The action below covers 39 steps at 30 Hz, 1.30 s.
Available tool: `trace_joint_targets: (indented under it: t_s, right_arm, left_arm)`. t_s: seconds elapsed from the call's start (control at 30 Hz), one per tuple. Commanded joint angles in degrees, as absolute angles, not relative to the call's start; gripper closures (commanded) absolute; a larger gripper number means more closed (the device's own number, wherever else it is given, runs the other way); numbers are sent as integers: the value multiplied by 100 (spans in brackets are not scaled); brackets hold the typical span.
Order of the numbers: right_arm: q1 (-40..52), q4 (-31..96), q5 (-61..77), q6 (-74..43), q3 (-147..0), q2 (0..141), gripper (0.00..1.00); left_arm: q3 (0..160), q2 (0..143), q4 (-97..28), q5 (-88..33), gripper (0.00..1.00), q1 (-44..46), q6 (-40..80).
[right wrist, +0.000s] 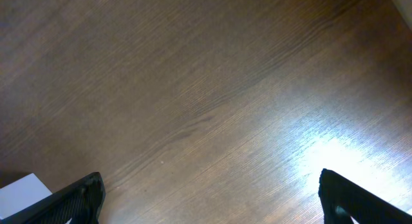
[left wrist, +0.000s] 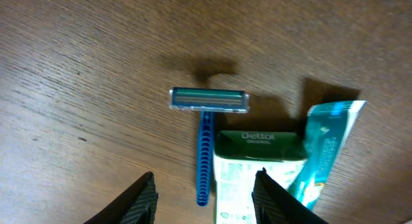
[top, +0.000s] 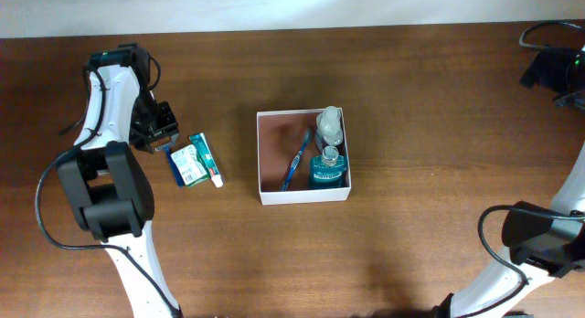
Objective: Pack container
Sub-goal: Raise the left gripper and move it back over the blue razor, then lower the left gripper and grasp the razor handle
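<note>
Next, I move my left gripper down and pinch the handle just below the razor's head (left wrist: 206, 121), because the soap box crowds the lower part of the razor's handle.
The container (top: 273, 150), a shallow white-walled box with a reddish-brown floor, sits mid-table. It holds a blue toothbrush (top: 294, 161), a clear bottle (top: 329, 124) and a teal bottle (top: 326, 168). To its left lie a green Dettol soap box (left wrist: 257, 169), a teal toothpaste tube (left wrist: 327, 143) and a blue razor (left wrist: 205, 143). My left gripper (left wrist: 205, 201) hovers open over the razor's handle end. One fingertip is over bare wood and the other over the soap box. My right gripper (right wrist: 212, 201) stands wide open over bare wood at the far right, holding nothing.
In the overhead view the left arm's gripper is near the soap box (top: 187, 165). The right arm (top: 539, 236) fills the right edge, with cables at the back right corner. A white corner (right wrist: 22, 190) shows low left in the right wrist view.
</note>
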State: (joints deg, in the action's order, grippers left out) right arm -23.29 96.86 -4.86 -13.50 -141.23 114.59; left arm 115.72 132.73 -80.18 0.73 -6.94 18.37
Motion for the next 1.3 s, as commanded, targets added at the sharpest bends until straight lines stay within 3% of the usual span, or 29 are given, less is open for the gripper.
trace_joint_targets:
  t_s: [0.0, 0.17, 1.27]
  right_arm:
    - [-2366, 9671, -475, -1376, -14197, 11362, 1]
    - [-2366, 9671, -475, -1376, -14197, 11362, 1]
    - [-2366, 9671, -475, -1376, -14197, 11362, 1]
  left_arm:
    - [11325, 13415, -7924, 126, 56, -703, 1527]
    - [11072, 13415, -7732, 126, 68, -703, 1337]
    - [10873, 13415, -7070, 126, 66, -703, 1315]
